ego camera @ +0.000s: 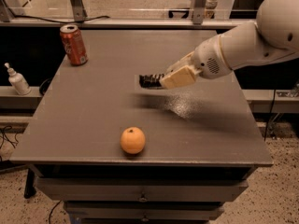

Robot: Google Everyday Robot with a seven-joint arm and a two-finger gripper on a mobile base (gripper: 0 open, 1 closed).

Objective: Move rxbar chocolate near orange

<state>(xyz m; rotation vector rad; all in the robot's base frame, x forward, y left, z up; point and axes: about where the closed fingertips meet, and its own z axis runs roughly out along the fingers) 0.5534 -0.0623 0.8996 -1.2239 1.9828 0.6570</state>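
Observation:
My gripper is holding the rxbar chocolate. It will release the bar on the grey table (150,129), just a short way behind the orange.
The rxbar chocolate (150,80) is a dark bar held in my gripper (164,80), lifted above the middle of the grey table (93,111); only its left end sticks out of the cream fingers (177,77). The gripper is shut on it. The orange (132,140) sits near the table's front edge, below and slightly left of the bar, well apart from it. My white arm (252,41) reaches in from the right.
An orange-red soda can (74,45) stands upright at the table's back left corner. A small white bottle (17,79) stands on a ledge left of the table. Drawers sit under the front edge.

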